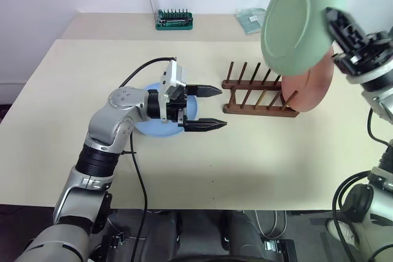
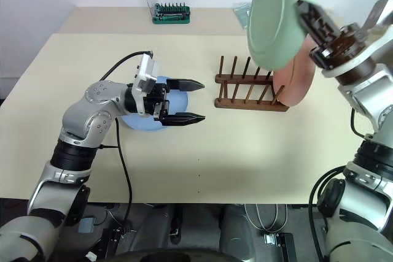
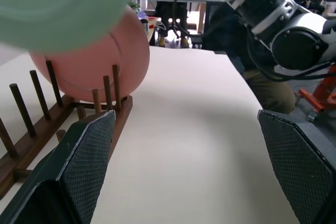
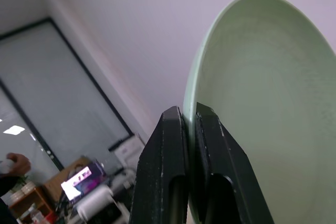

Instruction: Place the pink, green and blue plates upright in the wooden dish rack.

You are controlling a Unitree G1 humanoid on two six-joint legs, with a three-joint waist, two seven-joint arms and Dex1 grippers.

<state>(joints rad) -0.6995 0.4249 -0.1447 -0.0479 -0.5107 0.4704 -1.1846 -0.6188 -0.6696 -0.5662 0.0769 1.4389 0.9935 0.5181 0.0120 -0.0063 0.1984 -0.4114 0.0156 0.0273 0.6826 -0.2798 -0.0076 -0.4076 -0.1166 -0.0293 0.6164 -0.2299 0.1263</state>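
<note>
Next, my right gripper releases the green plate, standing on edge, between the rack's wooden pegs just beside the pink plate (image 1: 273, 106).
The green plate (image 1: 298, 19) hangs on edge in the air above the right end of the wooden dish rack (image 1: 258, 97), my right gripper (image 1: 334, 19) shut on its rim. The pink plate (image 1: 316, 84) stands upright between the pegs at the rack's right end. Left of the rack, the blue plate (image 1: 147, 126) lies flat on the table, partly hidden under my left gripper (image 1: 212, 107). That gripper is open with nothing between its fingers and points level toward the rack. The left wrist view shows the pink plate (image 3: 100, 61) in the rack (image 3: 31, 124).
A green screwdriver-bit case (image 1: 174, 19) stands with its clear lid up at the table's far edge. A packet (image 1: 250, 19) lies to its right. A black cable (image 1: 144, 69) runs across the table behind my left arm. A person (image 3: 273, 87) crouches beyond the table.
</note>
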